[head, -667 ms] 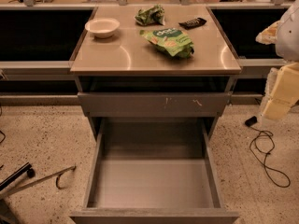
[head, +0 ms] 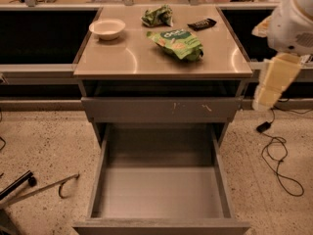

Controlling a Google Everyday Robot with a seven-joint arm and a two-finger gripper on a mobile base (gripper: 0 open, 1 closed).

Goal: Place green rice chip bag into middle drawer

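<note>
I will close my gripper on the middle (head: 183,45) of the green rice chip bag, which is the light green one with the white oval logo.
The green rice chip bag (head: 177,43) lies flat on the cabinet top, right of centre, light green with a white oval logo. The middle drawer (head: 161,185) is pulled out wide open below, grey, with a bare floor. My gripper (head: 271,84) hangs at the right of the view on the white arm (head: 291,21). It is beside the cabinet's right front corner, apart from the bag and holding nothing that I can see.
A white bowl (head: 107,28), a darker crumpled green bag (head: 157,15) and a small black wrapper (head: 202,24) also lie on the top. The shallow drawer front (head: 161,109) above is closed. Cables (head: 276,155) lie on the floor at right, and a metal rod (head: 39,190) at left.
The arm and gripper have moved left and slightly up, closer to the cabinet's right edge. The bag and the drawer have not moved.
</note>
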